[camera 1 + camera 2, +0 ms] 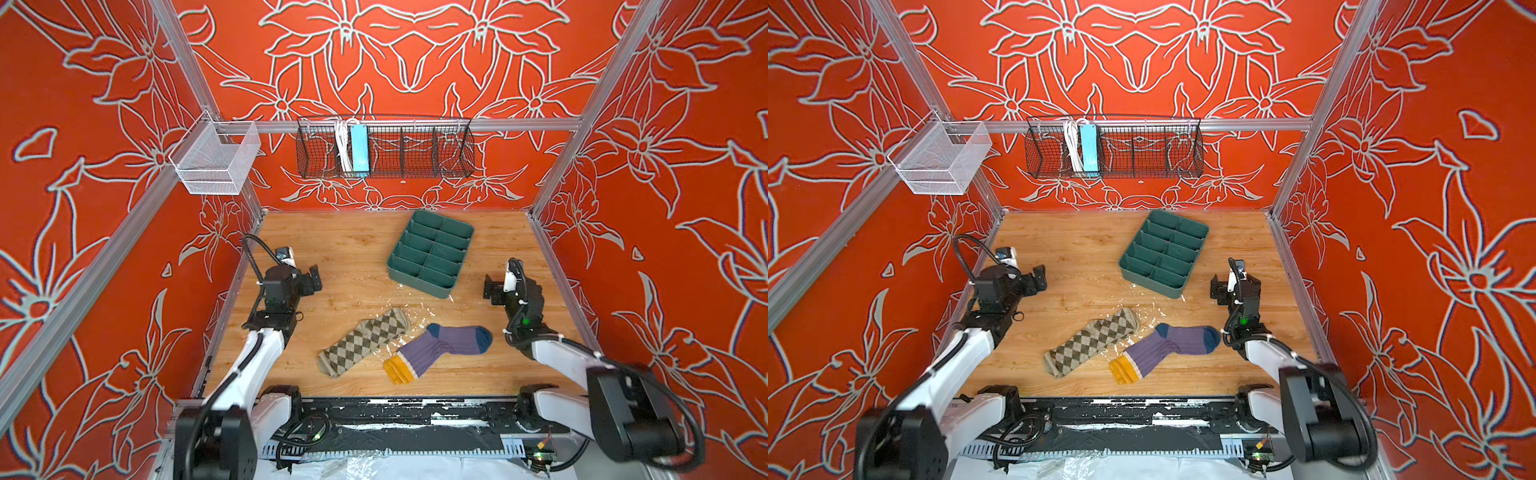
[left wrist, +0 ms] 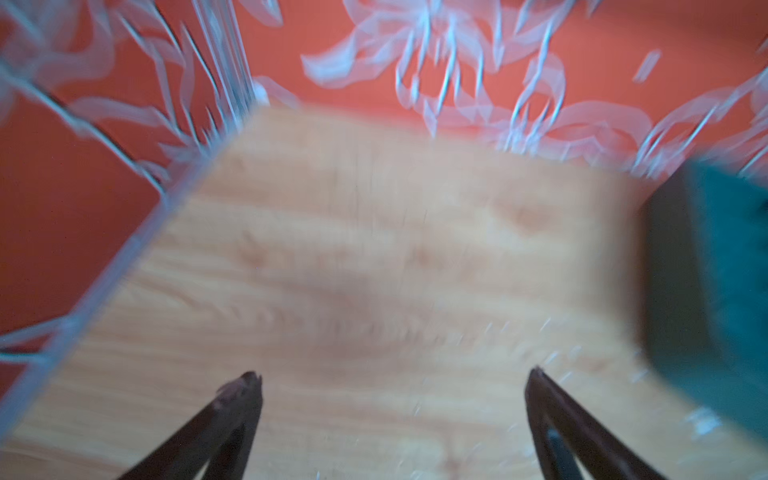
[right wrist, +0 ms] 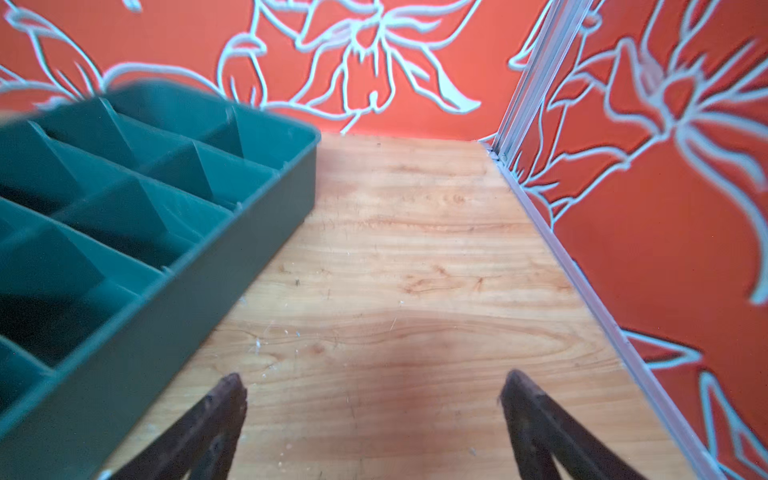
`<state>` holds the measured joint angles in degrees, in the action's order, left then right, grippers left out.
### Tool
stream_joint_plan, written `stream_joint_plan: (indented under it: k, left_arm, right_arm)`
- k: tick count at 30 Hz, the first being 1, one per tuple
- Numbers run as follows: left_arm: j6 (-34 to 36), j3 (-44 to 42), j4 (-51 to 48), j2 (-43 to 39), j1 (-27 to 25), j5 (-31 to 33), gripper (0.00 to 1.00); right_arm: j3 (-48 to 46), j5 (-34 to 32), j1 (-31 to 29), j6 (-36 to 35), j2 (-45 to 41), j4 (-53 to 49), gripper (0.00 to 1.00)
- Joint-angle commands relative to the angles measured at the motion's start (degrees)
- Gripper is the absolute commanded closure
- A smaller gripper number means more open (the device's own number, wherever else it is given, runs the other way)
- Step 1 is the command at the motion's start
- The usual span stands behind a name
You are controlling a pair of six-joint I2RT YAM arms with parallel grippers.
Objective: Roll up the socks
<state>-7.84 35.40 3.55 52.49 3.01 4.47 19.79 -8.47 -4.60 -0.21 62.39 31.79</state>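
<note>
The middle of the dark green divided tray's long rim (image 1: 465, 257) (image 3: 209, 242) on the right gripper's own side is the next spot my right gripper needs to go to and close on.
Two socks lie flat near the front of the wooden table in both top views. The beige sock with olive argyle diamonds (image 1: 365, 341) (image 1: 1094, 341) lies slanted on the left. The purple sock with teal toe and heel and yellow cuff (image 1: 438, 349) (image 1: 1167, 349) lies just right of it. My left gripper (image 1: 314, 279) (image 1: 1039, 277) (image 2: 392, 376) hangs open above bare wood, behind and left of the argyle sock. My right gripper (image 1: 490, 289) (image 1: 1217, 289) (image 3: 372, 380) is open too, behind and right of the purple sock. Neither wrist view shows a sock.
A dark green divided tray (image 1: 430, 254) (image 1: 1163, 253) (image 3: 257, 216) (image 2: 715, 291) stands at the back middle, between the grippers. A black wire basket (image 1: 384, 147) and a white mesh basket (image 1: 216, 158) hang on the walls. White flecks dot the wood near the socks.
</note>
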Motion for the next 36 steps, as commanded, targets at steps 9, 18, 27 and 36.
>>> stream_joint_plan:
  k: [9,18,27,36]
  left_arm:
    - [-32.7,17.7,-20.7,-25.3,0.0,-25.9,0.03]
    - [-43.3,9.3,-21.0,-37.3,-0.1,-18.6,0.03]
    - [-25.4,21.6,-51.5,-18.2,-2.4,-23.7,0.03]
    - [-19.2,19.6,-52.9,-9.1,-8.5,-18.2,0.03]
  right_arm:
    - [16.5,13.7,0.6,38.9,-29.9,-36.9,0.02]
    - [22.7,24.4,0.6,42.5,-34.7,-46.4,0.02]
    - [42.8,26.7,-2.7,28.4,-11.0,-74.4,0.02]
    - [58.4,5.8,-14.7,22.3,12.0,-88.3,0.03]
